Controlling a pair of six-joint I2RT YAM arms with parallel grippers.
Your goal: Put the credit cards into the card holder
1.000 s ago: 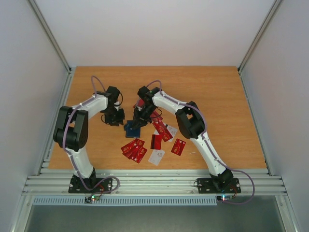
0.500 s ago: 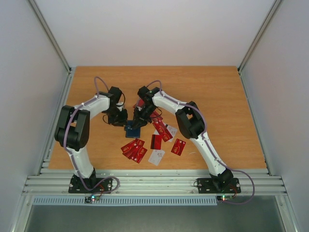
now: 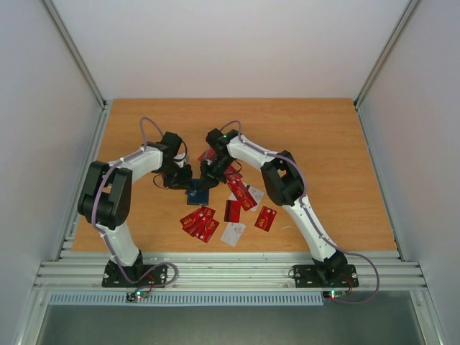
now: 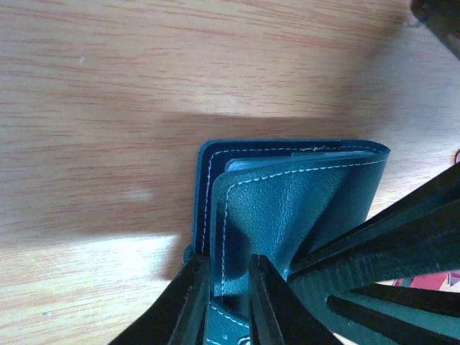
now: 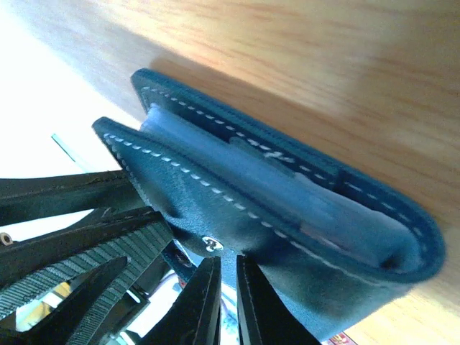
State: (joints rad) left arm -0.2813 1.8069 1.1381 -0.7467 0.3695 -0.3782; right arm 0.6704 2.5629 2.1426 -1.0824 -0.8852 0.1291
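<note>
My left fingers reach past the card holder's strap onto its front; I need to open, back off and pinch the strap [image 4: 236, 333] near its snap.
The card holder [image 3: 197, 192], a dark navy folding wallet, lies partly open on the wooden table between both grippers. My left gripper [image 3: 184, 180] is at its left side. In the left wrist view the left gripper [image 4: 224, 291] has its jaws pinching the stitched edge of one flap of the card holder [image 4: 287, 201]. My right gripper [image 5: 224, 295] is nearly closed on the lower flap of the card holder [image 5: 287, 215], beside a small rivet. The credit cards, mostly red [image 3: 200, 221], lie scattered on the table just in front of the wallet, with a white one [image 3: 233, 233] among them.
More red cards [image 3: 266, 218] lie to the right under the right arm, and one [image 3: 233, 210] lies in the middle. The right gripper's fingers [image 4: 388, 251] crowd the wallet in the left wrist view. An aluminium rail [image 3: 230, 269] borders the near edge; white walls enclose the table.
The left gripper has moved right, up to the card holder. Both grippers' jaws have narrowed onto the wallet's flaps. The loose cards have not moved.
</note>
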